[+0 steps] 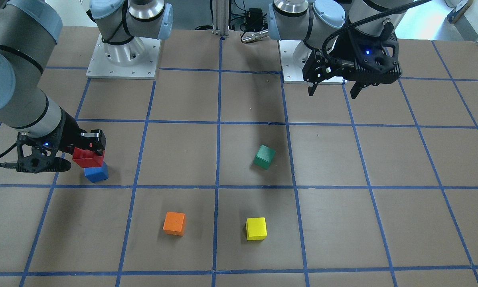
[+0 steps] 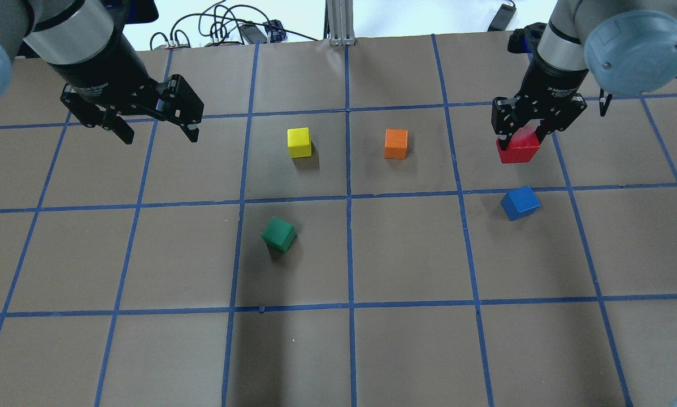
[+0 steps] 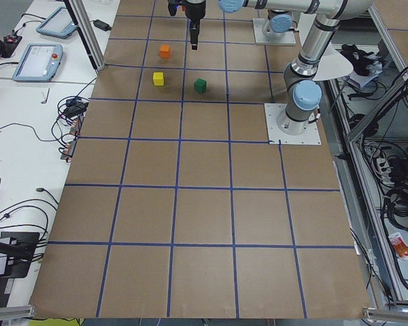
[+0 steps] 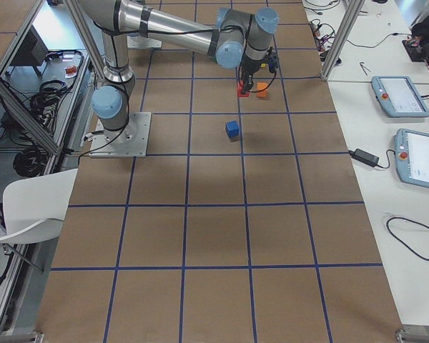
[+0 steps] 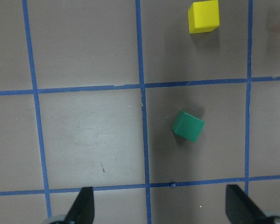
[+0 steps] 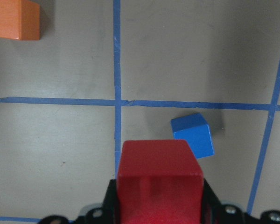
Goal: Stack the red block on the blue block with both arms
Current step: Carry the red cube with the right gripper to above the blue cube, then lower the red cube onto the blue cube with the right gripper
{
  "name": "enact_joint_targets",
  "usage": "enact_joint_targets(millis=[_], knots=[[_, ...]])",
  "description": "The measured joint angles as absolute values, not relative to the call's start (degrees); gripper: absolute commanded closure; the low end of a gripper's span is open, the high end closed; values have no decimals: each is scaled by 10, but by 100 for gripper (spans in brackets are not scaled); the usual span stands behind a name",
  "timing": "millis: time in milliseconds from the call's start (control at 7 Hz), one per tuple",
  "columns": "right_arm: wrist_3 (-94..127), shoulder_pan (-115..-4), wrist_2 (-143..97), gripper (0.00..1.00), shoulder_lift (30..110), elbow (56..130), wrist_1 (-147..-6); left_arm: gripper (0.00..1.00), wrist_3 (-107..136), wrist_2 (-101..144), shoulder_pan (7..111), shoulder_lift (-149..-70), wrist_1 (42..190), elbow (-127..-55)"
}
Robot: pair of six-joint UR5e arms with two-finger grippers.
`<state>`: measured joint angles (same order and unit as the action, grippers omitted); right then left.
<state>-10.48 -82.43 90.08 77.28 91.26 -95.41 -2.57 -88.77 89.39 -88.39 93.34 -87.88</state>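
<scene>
The robot's right gripper needs to set the red block down on top of the blue block [image 1: 93, 165] [image 6: 194, 143], next to the blue tape line.
My right gripper [image 2: 521, 137] is shut on the red block [image 2: 518, 149] and holds it in the air above the table. The red block also shows in the front view [image 1: 88, 157] and fills the bottom of the right wrist view [image 6: 159, 179]. The blue block [image 2: 520, 203] lies on the table, below the held red block and apart from it; it also shows in the front view [image 1: 96, 173] and the right wrist view [image 6: 192, 135]. My left gripper [image 2: 159, 134] is open and empty, high over the table's left side; its fingertips [image 5: 84, 204] show in the left wrist view.
A green block [image 2: 278, 234], a yellow block [image 2: 299, 142] and an orange block [image 2: 395, 143] lie on the brown table with its blue tape grid [image 2: 348, 198]. The arm bases [image 1: 123, 56] stand at the robot's edge.
</scene>
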Motion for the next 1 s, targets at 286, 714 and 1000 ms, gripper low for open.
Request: enact_joint_targets(millis=[286, 714, 1000], knots=[[-156, -821, 911, 100, 770, 918, -960, 0, -26, -888, 894, -885, 933, -878], [-213, -797, 913, 100, 767, 969, -1027, 0, -26, -888, 894, -886, 932, -876], [-240, -785, 915, 100, 767, 1012, -1105, 0, -26, -888, 894, -886, 929, -876]])
